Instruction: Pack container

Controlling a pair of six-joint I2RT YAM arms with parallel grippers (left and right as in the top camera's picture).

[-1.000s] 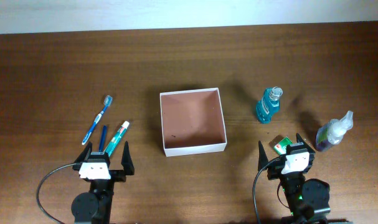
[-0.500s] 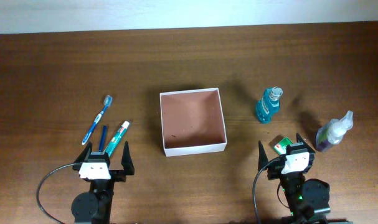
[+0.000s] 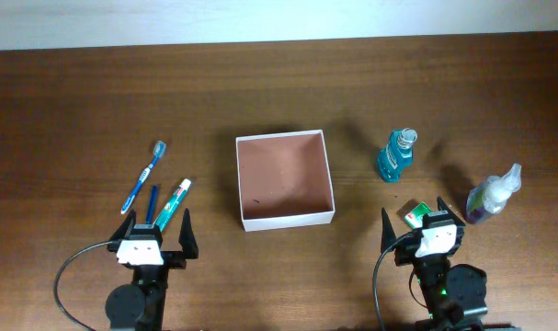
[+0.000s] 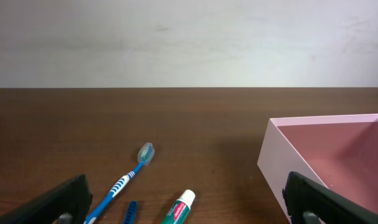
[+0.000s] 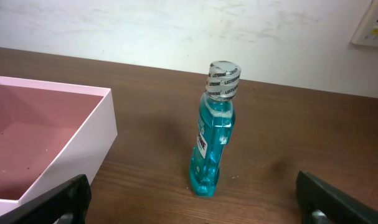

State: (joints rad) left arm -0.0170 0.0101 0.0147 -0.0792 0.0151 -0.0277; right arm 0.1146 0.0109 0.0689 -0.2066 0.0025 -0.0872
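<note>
The upper end (image 3: 404, 142) (image 5: 221, 94) of the teal mouthwash bottle, by its cap, is the next place that I will move my right gripper to, and then I will close it there.
The container (image 3: 286, 218), a square white-walled box with a reddish-brown inside, sits empty mid-table; its corner shows in the left wrist view (image 4: 282, 163) and the right wrist view (image 5: 98, 134). A blue toothbrush (image 3: 144, 176), a small blue stick (image 3: 153, 203) and a toothpaste tube (image 3: 173, 204) lie left of it. A teal mouthwash bottle (image 3: 397, 155) stands right of it, also in the right wrist view (image 5: 213, 134). My left gripper (image 3: 156, 230) is open near the tube. My right gripper (image 3: 421, 223) is open beside a small green carton (image 3: 414, 213).
A purple spray bottle (image 3: 492, 195) stands at the far right. The table's far edge meets a white wall (image 4: 189, 43). A black cable (image 3: 72, 267) loops by the left arm's base.
</note>
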